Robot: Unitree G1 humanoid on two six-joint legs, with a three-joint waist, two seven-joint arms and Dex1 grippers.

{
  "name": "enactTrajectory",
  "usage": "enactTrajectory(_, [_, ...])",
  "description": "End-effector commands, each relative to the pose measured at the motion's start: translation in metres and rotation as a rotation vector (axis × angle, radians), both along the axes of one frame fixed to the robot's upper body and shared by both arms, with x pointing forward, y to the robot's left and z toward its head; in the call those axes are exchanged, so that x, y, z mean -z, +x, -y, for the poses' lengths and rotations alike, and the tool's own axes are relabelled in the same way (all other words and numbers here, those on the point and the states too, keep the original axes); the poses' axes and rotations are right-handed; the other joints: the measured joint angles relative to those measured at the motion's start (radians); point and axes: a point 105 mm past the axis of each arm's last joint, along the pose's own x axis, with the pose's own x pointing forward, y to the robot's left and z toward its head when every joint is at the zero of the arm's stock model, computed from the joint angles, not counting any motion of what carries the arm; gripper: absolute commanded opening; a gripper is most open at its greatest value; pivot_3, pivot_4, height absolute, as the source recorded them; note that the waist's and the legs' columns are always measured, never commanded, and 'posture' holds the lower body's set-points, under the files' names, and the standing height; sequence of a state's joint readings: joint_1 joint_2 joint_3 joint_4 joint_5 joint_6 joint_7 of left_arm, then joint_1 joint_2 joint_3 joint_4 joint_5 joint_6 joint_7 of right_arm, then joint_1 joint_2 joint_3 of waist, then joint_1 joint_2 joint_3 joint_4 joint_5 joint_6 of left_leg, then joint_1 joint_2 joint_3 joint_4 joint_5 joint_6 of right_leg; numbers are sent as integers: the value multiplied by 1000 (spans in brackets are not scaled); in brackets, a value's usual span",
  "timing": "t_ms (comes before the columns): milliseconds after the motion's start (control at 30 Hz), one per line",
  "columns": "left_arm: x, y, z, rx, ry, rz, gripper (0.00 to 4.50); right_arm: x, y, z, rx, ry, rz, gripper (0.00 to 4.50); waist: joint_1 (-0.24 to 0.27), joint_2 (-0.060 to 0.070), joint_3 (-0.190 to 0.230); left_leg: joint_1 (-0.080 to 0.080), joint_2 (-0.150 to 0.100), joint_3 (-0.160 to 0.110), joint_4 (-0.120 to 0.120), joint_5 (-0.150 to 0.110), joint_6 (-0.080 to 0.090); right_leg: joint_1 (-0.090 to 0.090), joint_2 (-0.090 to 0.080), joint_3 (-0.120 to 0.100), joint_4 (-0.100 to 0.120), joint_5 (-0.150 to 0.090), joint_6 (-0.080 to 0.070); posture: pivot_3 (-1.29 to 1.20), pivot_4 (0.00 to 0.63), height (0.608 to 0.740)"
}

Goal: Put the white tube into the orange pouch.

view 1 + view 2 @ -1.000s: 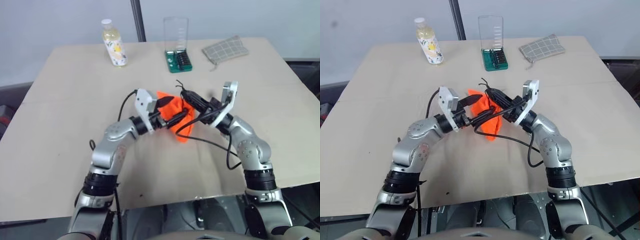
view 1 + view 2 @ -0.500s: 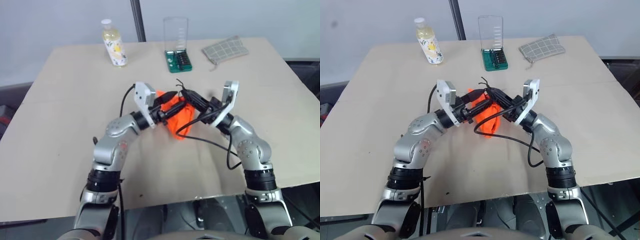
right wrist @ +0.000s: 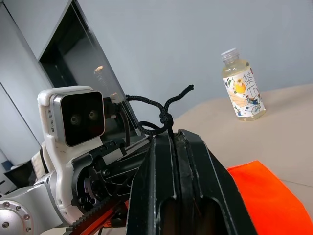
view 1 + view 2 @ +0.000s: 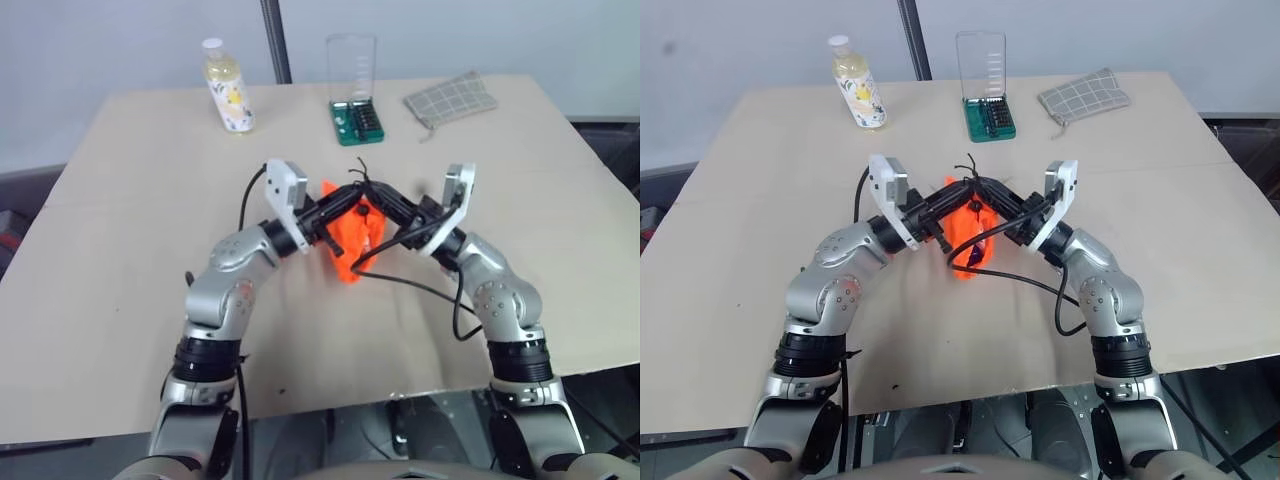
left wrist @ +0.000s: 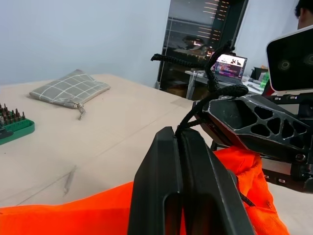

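I am pinching the cord below its knot with both grippers, so I should hold it with my left gripper alone, freeing my right gripper to grip the cord stopper (image 4: 362, 210) underneath.
The orange pouch (image 4: 352, 235) hangs bunched between my two arms, a little above the table. Its dark cord (image 5: 207, 78) rises in a knotted loop over the pouch's top. My left gripper (image 4: 343, 203) is shut on that cord, which runs out from between its two fingers (image 5: 166, 161). Tip to tip with it, my right gripper (image 4: 377, 198) is shut on the cord (image 3: 161, 117) from the other side. The white tube is out of view.
Along the table's far edge stand a yellowish white-capped bottle (image 4: 226, 88), a green bit case (image 4: 357, 120) with a clear upright lid, and a grey checked cloth pouch (image 4: 450, 100). Bare tabletop (image 4: 130, 250) spreads to both sides and in front.
My left gripper has gone from open beside the pouch to shut on the cord at its top, close to the right gripper. The pouch now hangs narrower. The right arm kept still.
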State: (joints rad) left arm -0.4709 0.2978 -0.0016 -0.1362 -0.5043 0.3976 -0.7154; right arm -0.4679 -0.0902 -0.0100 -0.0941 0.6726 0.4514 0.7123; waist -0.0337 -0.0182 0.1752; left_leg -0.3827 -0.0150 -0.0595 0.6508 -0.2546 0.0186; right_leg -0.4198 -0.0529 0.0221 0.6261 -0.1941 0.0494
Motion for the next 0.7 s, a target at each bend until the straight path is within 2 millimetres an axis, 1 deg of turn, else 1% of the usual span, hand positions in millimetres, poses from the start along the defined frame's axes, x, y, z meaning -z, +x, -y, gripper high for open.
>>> enactTrajectory(33, [-15, -6, 3, 10, 1, 79, 91, -18, -9, -2, -22, 28, 81, 0, 0, 0, 0, 0, 0, 0, 0, 0, 0, 0, 0, 0, 0, 0, 0, 0, 150, 740])
enactTrajectory(167, [-15, -7, 4, 25, -13, 69, 91, -18, -11, -3, -34, 27, 79, 0, 0, 0, 0, 0, 0, 0, 0, 0, 0, 0, 0, 0, 0, 0, 0, 0, 150, 740])
enactTrajectory(200, [-15, -7, 4, 25, -16, 67, 619, -18, -11, -3, -40, 28, 75, 0, 0, 0, 0, 0, 0, 0, 0, 0, 0, 0, 0, 0, 0, 0, 0, 0, 150, 740])
enactTrajectory(267, [-15, -6, 3, 12, -14, 70, 1384, -18, -12, -2, -49, 26, 72, 0, 0, 0, 0, 0, 0, 0, 0, 0, 0, 0, 0, 0, 0, 0, 0, 0, 150, 740])
enactTrajectory(300, [-14, -5, 3, 1, -6, 73, 1895, -18, -13, -2, -61, 30, 64, 0, 0, 0, 0, 0, 0, 0, 0, 0, 0, 0, 0, 0, 0, 0, 0, 0, 150, 740])
enactTrajectory(333, [-14, -4, 3, -2, -3, 72, 2281, -18, -13, -1, -70, 34, 58, 0, 0, 0, 0, 0, 0, 0, 0, 0, 0, 0, 0, 0, 0, 0, 0, 0, 150, 740])
enactTrajectory(400, [-13, -4, 3, -4, -3, 70, 2281, -18, -13, 0, -79, 37, 50, 0, 0, 0, 0, 0, 0, 0, 0, 0, 0, 0, 0, 0, 0, 0, 0, 0, 150, 740])
enactTrajectory(533, [-13, -3, 4, -1, -1, 71, 2281, -17, -8, 0, -36, 3, 57, 0, 0, 0, 0, 0, 0, 0, 0, 0, 0, 0, 0, 0, 0, 0, 0, 0, 150, 740])
enactTrajectory(633, [-13, -4, 5, 9, 6, 77, 2281, -16, -9, -1, -36, -1, 62, 0, 0, 0, 0, 0, 0, 0, 0, 0, 0, 0, 0, 0, 0, 0, 0, 0, 150, 740])
enactTrajectory(700, [-16, -7, 6, 33, -25, 75, 2281, -16, -10, -2, -35, -4, 65, 0, 0, 0, 0, 0, 0, 0, 0, 0, 0, 0, 0, 0, 0, 0, 0, 0, 150, 740])
